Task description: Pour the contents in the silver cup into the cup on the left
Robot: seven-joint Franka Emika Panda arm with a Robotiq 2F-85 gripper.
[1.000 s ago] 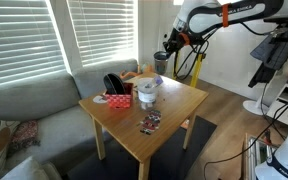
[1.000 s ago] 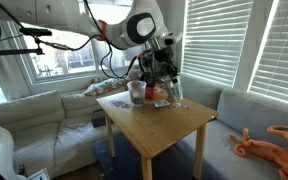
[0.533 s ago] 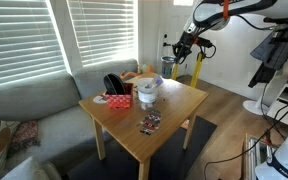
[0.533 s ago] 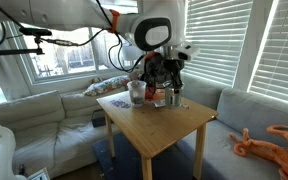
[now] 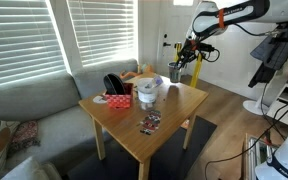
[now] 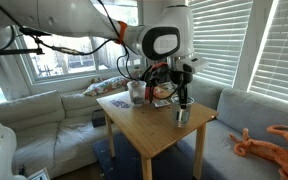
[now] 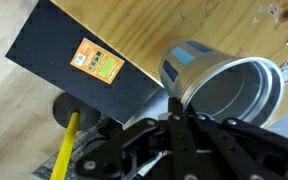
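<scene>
Next, my gripper sets the silver cup, now held low over a table corner, down on the far corner of the wooden table (image 5: 166,86), just where it lies beyond the pale translucent cup.
The silver cup (image 7: 224,88) is shiny metal with a wide mouth. My gripper (image 7: 179,102) is shut on its rim. In both exterior views the gripper (image 5: 181,62) (image 6: 182,100) holds the cup (image 5: 176,74) (image 6: 182,116) low over a corner of the wooden table (image 5: 179,108) (image 6: 149,132). I cannot tell if the cup touches the wood. A pale translucent cup (image 5: 149,90) (image 6: 136,92) stands farther in on the table, beside a squat red container (image 5: 119,99). The silver cup's contents do not show.
A black headset (image 5: 113,83) and a small printed pack (image 5: 150,123) lie on the table. A grey sofa (image 5: 29,105) runs behind and beside it. A yellow pole (image 5: 196,66) stands on the floor beyond the held cup. A dark rug (image 5: 199,135) lies under the table.
My gripper has moved down and sideways with the silver cup, from above the table's far side to its corner. The things on the table have not moved.
</scene>
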